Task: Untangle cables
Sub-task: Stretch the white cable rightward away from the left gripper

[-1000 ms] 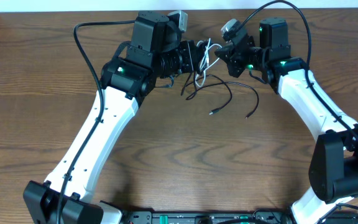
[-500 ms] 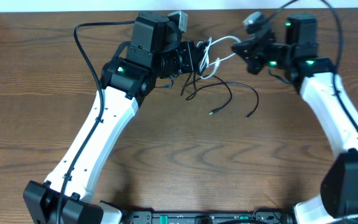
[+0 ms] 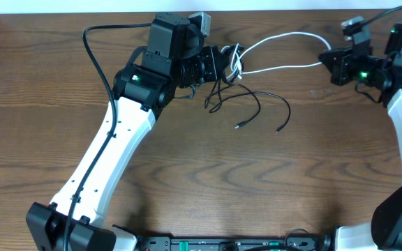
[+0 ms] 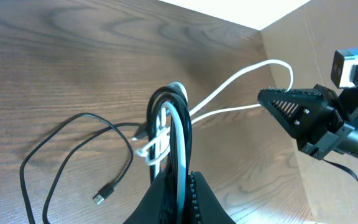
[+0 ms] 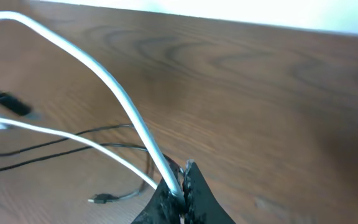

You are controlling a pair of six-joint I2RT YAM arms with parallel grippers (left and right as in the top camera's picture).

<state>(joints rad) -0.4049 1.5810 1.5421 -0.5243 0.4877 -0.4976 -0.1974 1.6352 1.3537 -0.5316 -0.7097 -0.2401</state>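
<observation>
My left gripper is pinching a piece of white cable with the black loop, so next my right gripper comes back and grabs the white cable (image 3: 235,63) close to the bundle.
My left gripper (image 3: 223,64) is shut on a bundle of both cables near the table's back edge; in the left wrist view a black loop and a white strand rise together from between its fingers (image 4: 166,186). The white cable (image 3: 278,43) runs from that bundle in two strands to my right gripper (image 3: 324,61), which is shut on it at the far right, with the white strand (image 5: 104,74) pinched at its tip (image 5: 180,186). The black cable (image 3: 257,101) hangs in loose loops on the table below the bundle, its two plug ends (image 3: 238,126) lying free.
The wooden table (image 3: 208,181) spreads out in front of both arms. A thick black arm wire (image 3: 98,56) arcs at the back left. The table's back edge lies just behind both grippers. A cardboard wall (image 4: 328,37) stands at the right in the left wrist view.
My right gripper has swung far to the right with the white cable, drawing it out of the tangle into two long strands. The left gripper and the black loops have stayed put.
</observation>
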